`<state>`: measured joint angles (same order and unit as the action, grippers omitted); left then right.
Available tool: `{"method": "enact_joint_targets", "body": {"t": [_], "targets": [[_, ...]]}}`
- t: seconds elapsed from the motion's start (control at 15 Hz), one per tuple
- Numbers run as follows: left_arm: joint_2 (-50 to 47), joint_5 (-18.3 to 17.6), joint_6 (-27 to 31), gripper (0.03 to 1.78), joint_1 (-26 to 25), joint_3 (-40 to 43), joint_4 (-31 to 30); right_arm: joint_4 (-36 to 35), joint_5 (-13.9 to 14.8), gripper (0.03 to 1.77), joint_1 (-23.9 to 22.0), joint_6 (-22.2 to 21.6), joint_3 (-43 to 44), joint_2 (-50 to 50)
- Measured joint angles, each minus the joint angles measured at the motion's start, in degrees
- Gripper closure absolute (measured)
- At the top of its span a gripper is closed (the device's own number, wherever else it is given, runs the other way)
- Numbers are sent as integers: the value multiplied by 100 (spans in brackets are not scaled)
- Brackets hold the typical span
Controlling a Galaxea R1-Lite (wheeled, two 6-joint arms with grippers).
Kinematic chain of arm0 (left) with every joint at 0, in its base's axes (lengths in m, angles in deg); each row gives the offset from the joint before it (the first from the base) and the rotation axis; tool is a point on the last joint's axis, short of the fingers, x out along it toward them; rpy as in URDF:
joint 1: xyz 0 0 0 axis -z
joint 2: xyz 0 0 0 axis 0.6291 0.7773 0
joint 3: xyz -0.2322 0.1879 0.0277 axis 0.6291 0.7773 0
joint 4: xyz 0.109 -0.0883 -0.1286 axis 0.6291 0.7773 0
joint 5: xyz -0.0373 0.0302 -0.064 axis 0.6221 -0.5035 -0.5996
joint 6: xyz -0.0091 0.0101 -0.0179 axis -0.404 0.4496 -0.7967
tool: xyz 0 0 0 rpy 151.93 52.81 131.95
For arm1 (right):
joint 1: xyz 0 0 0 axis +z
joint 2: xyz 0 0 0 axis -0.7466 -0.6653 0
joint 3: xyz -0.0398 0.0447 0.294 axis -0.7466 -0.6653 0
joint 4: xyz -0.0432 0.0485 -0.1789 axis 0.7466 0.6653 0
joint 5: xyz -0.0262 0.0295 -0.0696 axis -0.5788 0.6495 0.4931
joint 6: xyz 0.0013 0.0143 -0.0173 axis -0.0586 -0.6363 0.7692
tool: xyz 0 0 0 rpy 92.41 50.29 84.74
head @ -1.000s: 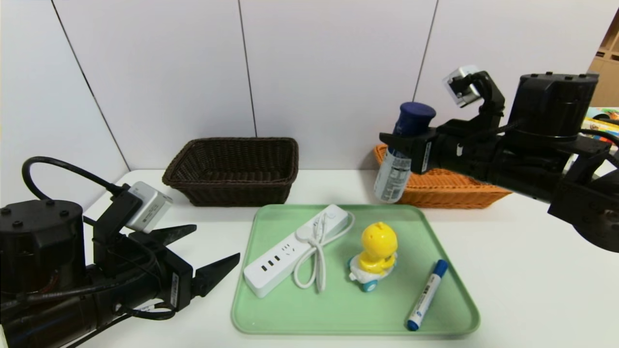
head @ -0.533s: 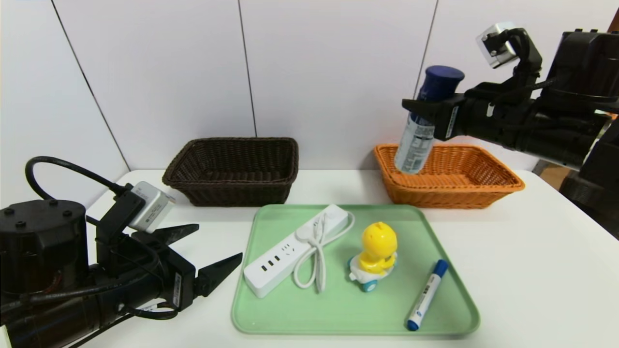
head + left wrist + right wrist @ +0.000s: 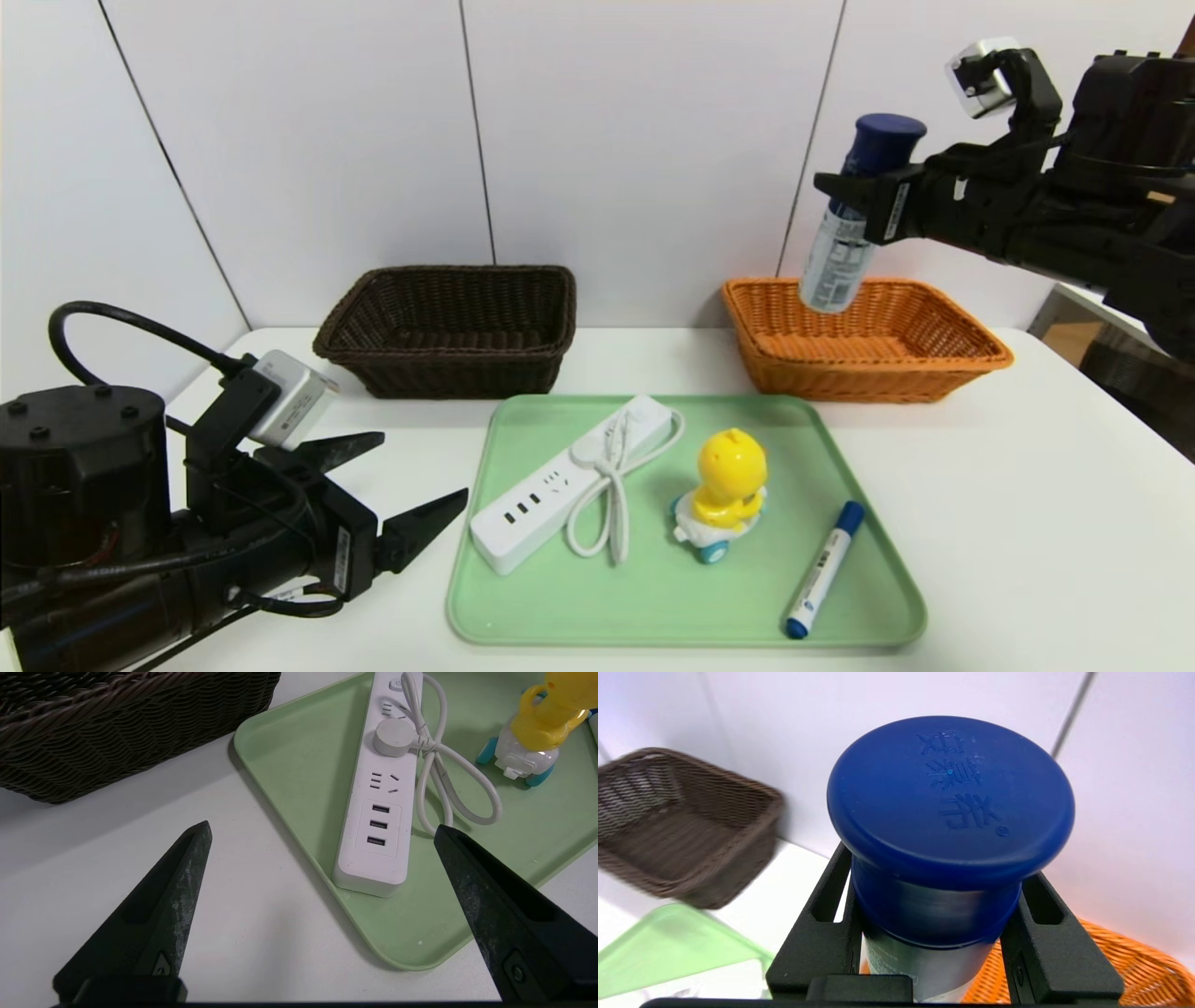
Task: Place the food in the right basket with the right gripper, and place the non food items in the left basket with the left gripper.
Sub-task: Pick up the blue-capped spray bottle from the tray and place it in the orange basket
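The food can will leave my right gripper's hold when I let it go in the orange basket's end (image 3: 809,345) nearest the dark brown basket.
My right gripper (image 3: 854,201) is shut on the food can (image 3: 834,263), just under its dark blue cap (image 3: 950,798). The can hangs nearly upright, slightly tilted, in the air above the left half of the orange right basket (image 3: 971,353). The white power strip (image 3: 560,481), yellow duck toy (image 3: 726,490) and blue-capped marker (image 3: 826,567) lie on the green tray (image 3: 653,597). My left gripper (image 3: 378,490) rests open low at the tray's left edge, close to the power strip (image 3: 380,812). The dark brown left basket (image 3: 448,327) stands at the back.
The white wall rises straight behind both baskets. The table's right edge runs close to the orange basket, with shelving and boxes (image 3: 1088,322) beyond it. Bare tabletop lies right of the tray.
My right gripper has carried the can up and to the right, from the orange basket's left end to above its left half. The left arm has barely moved.
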<state>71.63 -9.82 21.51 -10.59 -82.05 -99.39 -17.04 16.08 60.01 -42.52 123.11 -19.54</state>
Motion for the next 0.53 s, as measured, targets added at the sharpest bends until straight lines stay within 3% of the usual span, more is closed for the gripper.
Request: {"method": "enact_joint_targets", "body": {"t": [0.33,0.53], "targets": [[-44,0,11,12,0,48,0,16,74,100,-202,0,350,-561],[-60,-2,6,12,0,69,0,18,363,100,-318,-2,584,-976]]}}
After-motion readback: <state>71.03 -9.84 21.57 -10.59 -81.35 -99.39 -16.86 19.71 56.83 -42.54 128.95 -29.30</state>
